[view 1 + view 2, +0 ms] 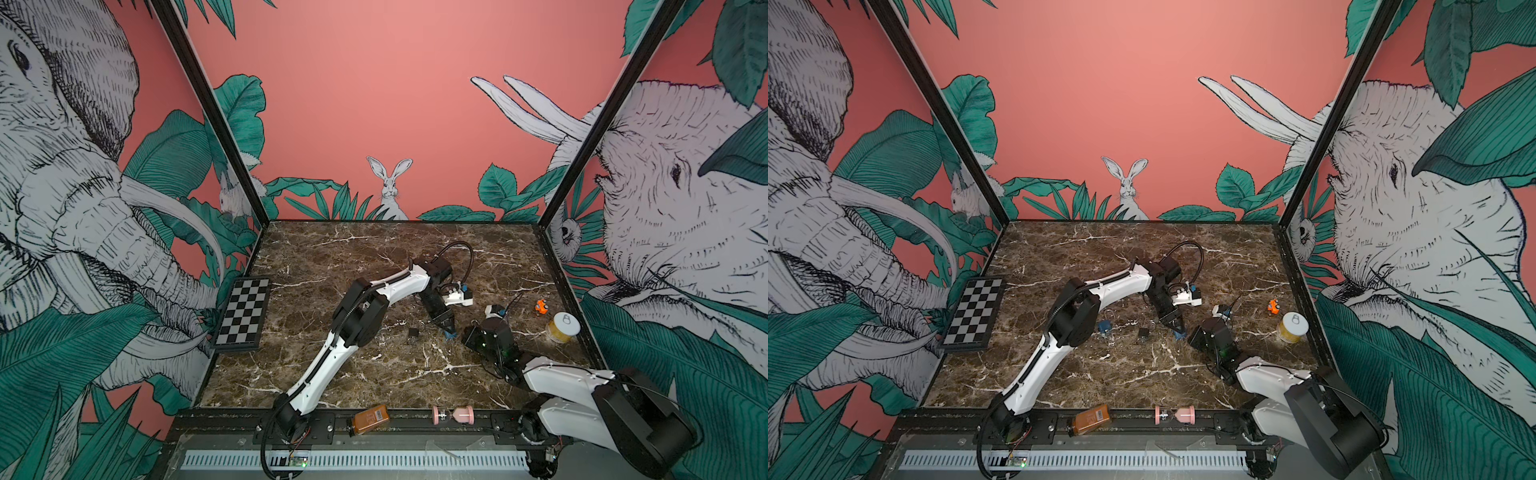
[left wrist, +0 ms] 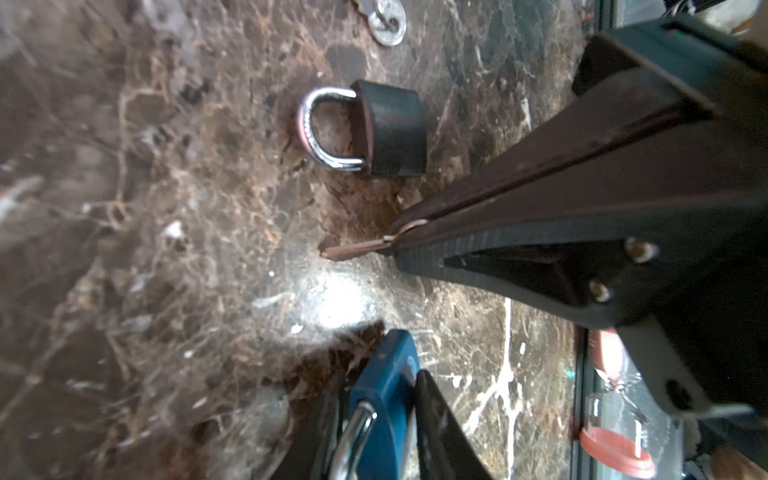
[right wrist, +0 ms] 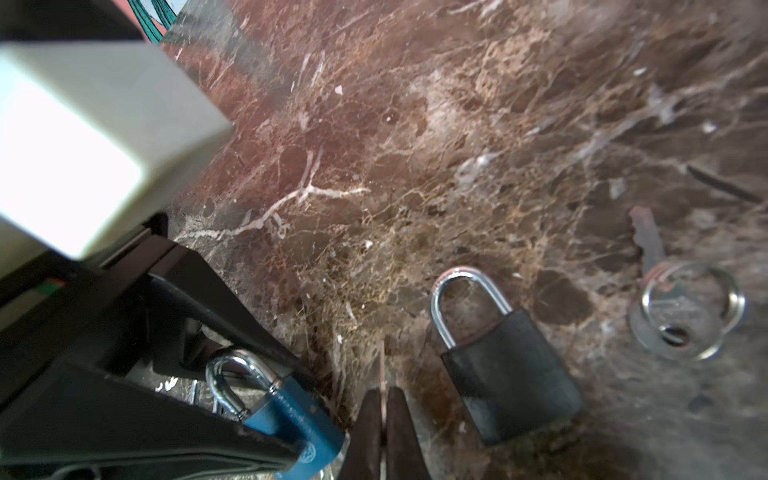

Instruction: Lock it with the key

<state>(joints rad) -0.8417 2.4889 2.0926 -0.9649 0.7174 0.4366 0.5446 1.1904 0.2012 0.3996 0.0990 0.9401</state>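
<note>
The thin key will go down from my right gripper on the marble (image 1: 456, 325) (image 3: 350, 350) between the blue padlock and the black padlock.
My left gripper (image 2: 378, 384) is shut on a blue padlock (image 2: 384, 399) with a silver shackle, which it holds tilted just over the marble table (image 1: 374, 374). The same padlock (image 3: 291, 419) shows in the right wrist view between the left fingers. Close beside it, my right gripper (image 3: 384, 392) is shut on a thin key (image 2: 353, 249). The key's blade sticks out past the fingertips, apart from the blue padlock. A black padlock (image 3: 511, 374) with its shackle closed lies flat on the table just beyond both grippers; it is hidden by the right gripper in both top views (image 1: 412, 333) (image 1: 1143, 332).
A second key on a ring (image 3: 681, 311) lies past the black padlock. A chessboard (image 1: 243, 311) sits at the left edge. A white-lidded jar (image 1: 563, 328) and an orange toy (image 1: 540, 306) stand at the right. An amber bottle (image 1: 371, 419) and a pink hourglass (image 1: 453, 414) lie on the front rail.
</note>
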